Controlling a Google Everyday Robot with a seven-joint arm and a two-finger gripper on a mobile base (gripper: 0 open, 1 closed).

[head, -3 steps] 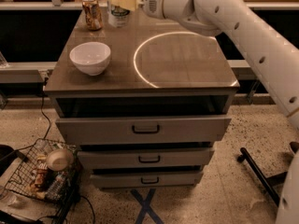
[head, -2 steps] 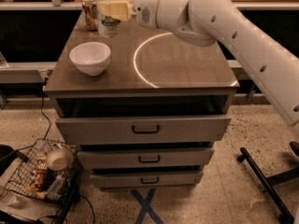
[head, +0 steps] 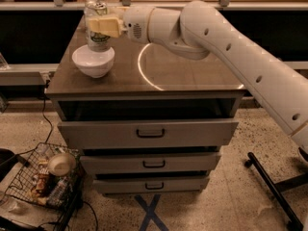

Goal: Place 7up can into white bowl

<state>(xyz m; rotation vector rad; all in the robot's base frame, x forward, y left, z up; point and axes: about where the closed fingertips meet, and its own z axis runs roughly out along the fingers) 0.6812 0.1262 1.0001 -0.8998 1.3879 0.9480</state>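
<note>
Next, I release the 7up can in the middle of the white bowl (head: pixel 94 57) on the cabinet top.
The 7up can (head: pixel 98 42), pale silvery with green markings and a silver top, is held upright in my gripper (head: pixel 99 26), which is shut on its middle from the right. The can hangs just above the far rim of the white bowl (head: pixel 93 60), its lower end close over the bowl's opening. The bowl stands on the left part of the cabinet top (head: pixel 192 76). My white arm (head: pixel 226 42) reaches in from the right across the cabinet.
A bright ring of light (head: pixel 144 69) lies on the cabinet top. Three drawers (head: pixel 150 133) are below. A wire basket (head: pixel 43 177) with a tan bowl and clutter sits on the floor at left. A black chair base (head: pixel 274 186) is at right.
My gripper has carried the can left and toward the front, from the back middle of the cabinet top to just over the white bowl. The bowl has not moved.
</note>
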